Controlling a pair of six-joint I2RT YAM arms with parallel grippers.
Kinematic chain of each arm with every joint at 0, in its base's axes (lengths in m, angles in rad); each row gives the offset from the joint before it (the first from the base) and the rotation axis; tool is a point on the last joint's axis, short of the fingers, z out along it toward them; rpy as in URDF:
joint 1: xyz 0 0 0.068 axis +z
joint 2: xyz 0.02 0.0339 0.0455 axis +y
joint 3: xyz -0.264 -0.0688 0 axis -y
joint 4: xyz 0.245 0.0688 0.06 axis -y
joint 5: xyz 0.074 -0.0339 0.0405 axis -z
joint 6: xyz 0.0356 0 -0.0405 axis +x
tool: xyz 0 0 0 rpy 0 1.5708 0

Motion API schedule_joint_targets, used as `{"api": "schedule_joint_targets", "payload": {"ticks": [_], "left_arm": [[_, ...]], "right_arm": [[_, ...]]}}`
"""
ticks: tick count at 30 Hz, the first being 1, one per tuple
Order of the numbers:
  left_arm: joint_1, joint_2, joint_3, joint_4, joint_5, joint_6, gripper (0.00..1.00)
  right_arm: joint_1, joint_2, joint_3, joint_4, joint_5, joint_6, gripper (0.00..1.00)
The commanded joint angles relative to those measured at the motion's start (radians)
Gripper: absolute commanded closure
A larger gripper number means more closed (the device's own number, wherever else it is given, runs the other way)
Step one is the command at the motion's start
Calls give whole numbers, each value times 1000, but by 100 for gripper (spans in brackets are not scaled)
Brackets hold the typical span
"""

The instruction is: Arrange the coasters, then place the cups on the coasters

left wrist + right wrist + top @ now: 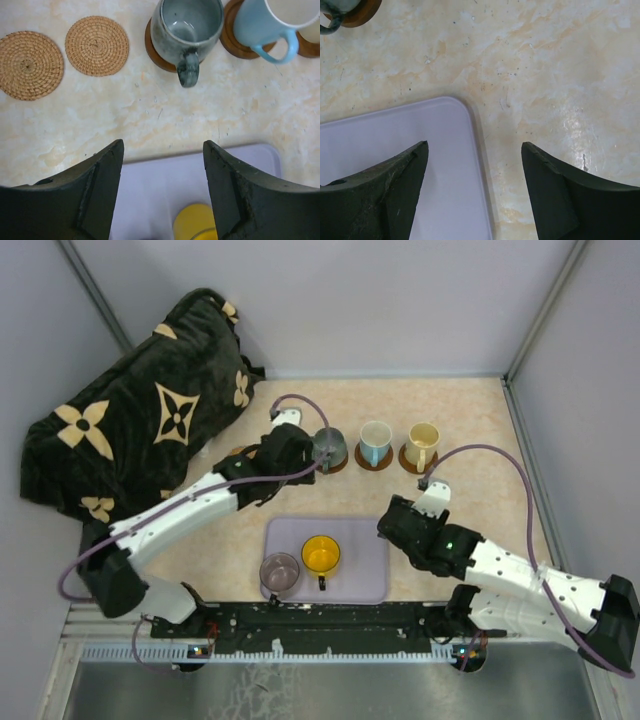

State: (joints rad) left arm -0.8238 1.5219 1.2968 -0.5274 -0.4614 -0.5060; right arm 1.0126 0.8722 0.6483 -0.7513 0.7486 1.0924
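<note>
I will next close my left gripper on the black handle (pixel 274 599) of the mauve cup on the lavender tray, beside the yellow cup.
Three cups stand in a row on dark coasters at the back: grey-green (pixel 328 446), pale blue (pixel 375 443) and cream (pixel 422 445). The yellow cup (pixel 321 556) and the mauve cup (pixel 280 572) sit on the lavender tray (pixel 365 560). Two woven tan coasters (pixel 31 65) (pixel 96 46) lie bare, left of the grey-green cup (pixel 187 22). My left gripper (pixel 300 462) hovers open and empty near the grey-green cup, its handle pointing toward the fingers (pixel 102 185). My right gripper (pixel 392 525) is open and empty above the tray's far right corner (pixel 455 107).
A dark floral cushion (pixel 140 410) fills the back left corner. Grey walls close in the table on three sides. Cables loop from both arms. The marbled tabletop (pixel 545 75) shows right of the tray.
</note>
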Motion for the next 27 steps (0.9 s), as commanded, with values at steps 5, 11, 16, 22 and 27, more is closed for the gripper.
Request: {"api": "schedule_joint_targets", "payload": {"ticks": [5, 11, 16, 22, 27], "left_arm": [[-59, -474, -326, -43, 90, -42, 27], [-82, -628, -400, -156, 213, -123, 27], [-141, -653, -406, -218, 269, -165, 28], [-188, -690, -412, -300, 316, -209, 27], [-231, -676, -442, -315, 350, -234, 26]], "right_arm": [[6, -44, 38, -21, 107, 0, 23], [6, -44, 34, 7, 96, -13, 23], [6, -15, 58, -17, 77, -20, 23], [7, -33, 61, -33, 88, -21, 23], [6, -37, 73, 5, 53, -94, 24]]}}
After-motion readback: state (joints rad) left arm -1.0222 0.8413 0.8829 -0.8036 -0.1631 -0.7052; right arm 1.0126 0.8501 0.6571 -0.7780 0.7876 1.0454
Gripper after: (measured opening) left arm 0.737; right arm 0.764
